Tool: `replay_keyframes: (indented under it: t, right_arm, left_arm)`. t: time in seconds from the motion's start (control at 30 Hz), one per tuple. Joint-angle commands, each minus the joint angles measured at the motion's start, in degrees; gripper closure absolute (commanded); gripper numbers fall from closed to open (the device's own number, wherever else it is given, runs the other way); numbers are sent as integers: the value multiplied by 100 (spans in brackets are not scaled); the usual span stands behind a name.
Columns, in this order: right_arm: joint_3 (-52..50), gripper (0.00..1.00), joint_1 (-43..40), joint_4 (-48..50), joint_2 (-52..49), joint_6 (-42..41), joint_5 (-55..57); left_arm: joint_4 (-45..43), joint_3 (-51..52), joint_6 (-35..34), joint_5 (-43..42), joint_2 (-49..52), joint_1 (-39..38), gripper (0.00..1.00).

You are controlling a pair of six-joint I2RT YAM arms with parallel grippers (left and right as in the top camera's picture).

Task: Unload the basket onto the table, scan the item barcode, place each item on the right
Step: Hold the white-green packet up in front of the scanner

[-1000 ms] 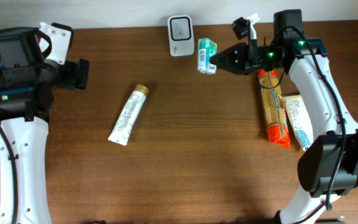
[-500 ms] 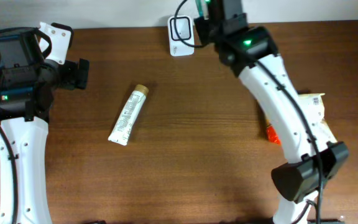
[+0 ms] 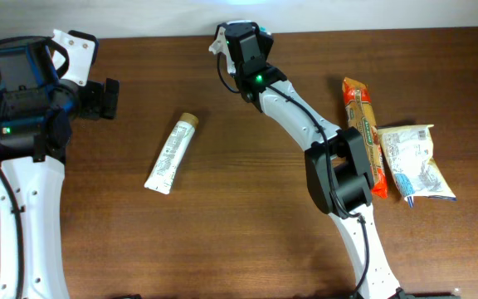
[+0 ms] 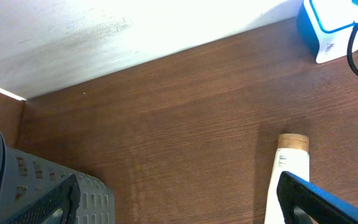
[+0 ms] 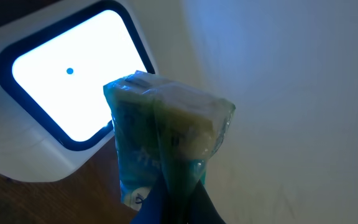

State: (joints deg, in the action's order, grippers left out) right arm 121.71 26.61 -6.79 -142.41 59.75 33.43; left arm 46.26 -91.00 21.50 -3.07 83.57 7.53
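Next, my right gripper releases the green packet beside the orange snack pack (image 3: 338, 160), on its side facing the white tube.
In the right wrist view my right gripper (image 5: 173, 208) is shut on a green plastic-wrapped packet (image 5: 163, 137). The packet stands upright just in front of the scanner (image 5: 55, 143), whose window (image 5: 73, 81) glows white with a blue dot. From overhead the right wrist (image 3: 244, 46) covers the scanner at the back edge, and the packet is hidden there. My left gripper (image 4: 179, 205) hangs open over bare wood at the far left (image 3: 109, 98), holding nothing. In the left wrist view the scanner (image 4: 328, 31) shows lit blue at the top right.
A white tube with a tan cap (image 3: 171, 154) lies left of centre, close to the left gripper's right finger (image 4: 316, 199). An orange snack pack (image 3: 365, 137) and a white pouch (image 3: 413, 162) lie at the right. A grey basket (image 4: 17, 180) stands at the left edge.
My right arm has swung left from beside the scanner to over it, carrying the green packet to its window. The left arm has not moved.
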Motion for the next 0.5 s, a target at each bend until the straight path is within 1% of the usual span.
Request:
replay_keyframes:
  t: [0.0,0.07,0.23,0.47]
  right_arm:
    - [39,96,7,188,15,46,-330]
    - [39,96,7,354,-31,46,-518]
    - [39,96,0,946,-293,146,-452]
    - [39,96,-4,1005,-426,153,-673]
  left_arm:
    - [-7,-61,48,-59,-66,15,1]
    - [-9,-61,48,-59,-66,15,1]
    - [-9,-61,50,-59,-66,15,1]
    - [-9,-61,48,-59,-66,15,1]
